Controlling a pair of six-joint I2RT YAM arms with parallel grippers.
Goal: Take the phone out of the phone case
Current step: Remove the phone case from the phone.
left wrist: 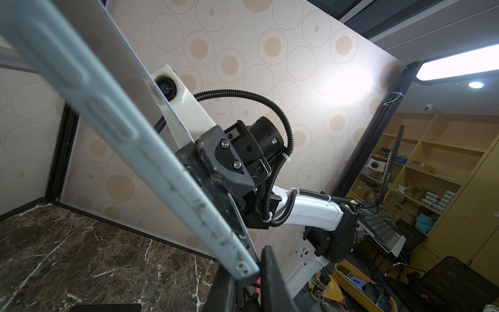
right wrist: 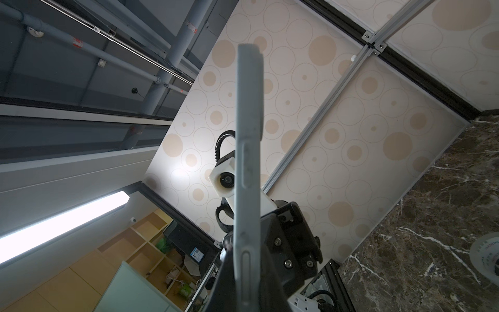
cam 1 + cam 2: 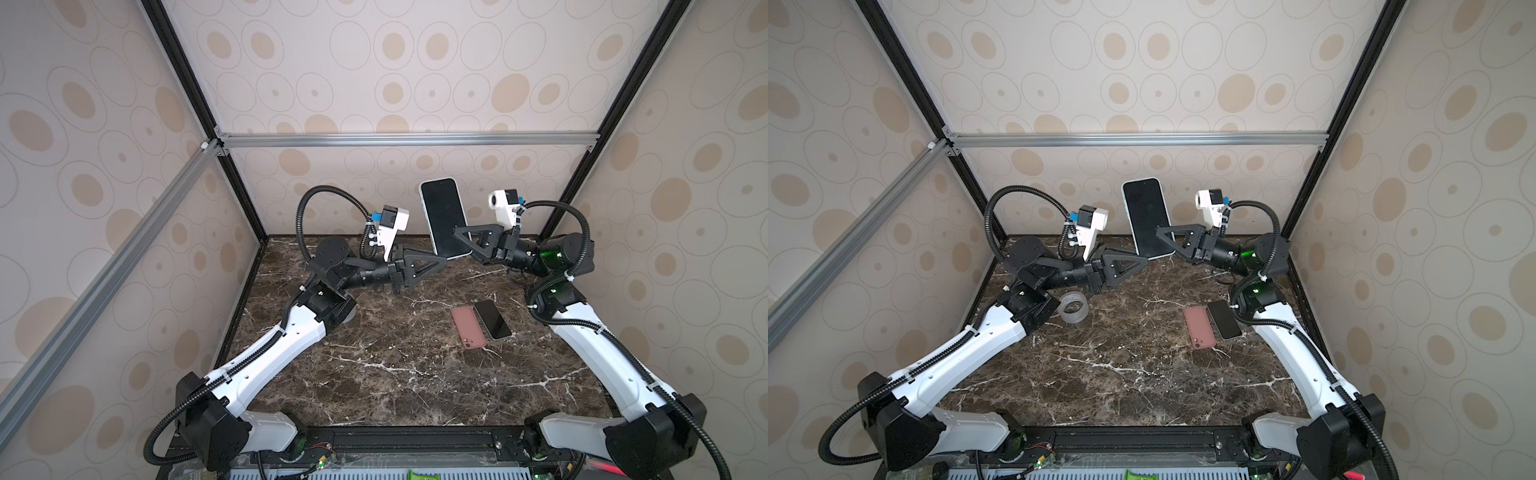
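Observation:
I will back my left gripper off, open it wider and take the case's corner deeper point(image 1: 228, 248), because the phone case's lower corner sits shallow at that gripper's fingers.
A phone point(image 3: 442, 212) with a dark screen sits in a pale blue-white phone case point(image 1: 108, 113) and is held upright in the air above the back of the table, in both top views point(image 3: 1147, 212). My right gripper point(image 3: 459, 232) is shut on its lower right side, and the case's edge point(image 2: 248, 135) runs up between the jaws of the right gripper point(image 2: 247, 259). My left gripper point(image 3: 444, 259) meets the lower left corner. In the left wrist view the corner sits pinched between the left gripper point(image 1: 247, 268) jaws.
On the marble table point(image 3: 374, 374), right of the middle, lie a pink case point(image 3: 468, 327), back up, and a bare black phone point(image 3: 493, 319) side by side. A clear tape roll point(image 3: 1074, 311) stands by the left arm. Patterned walls enclose three sides.

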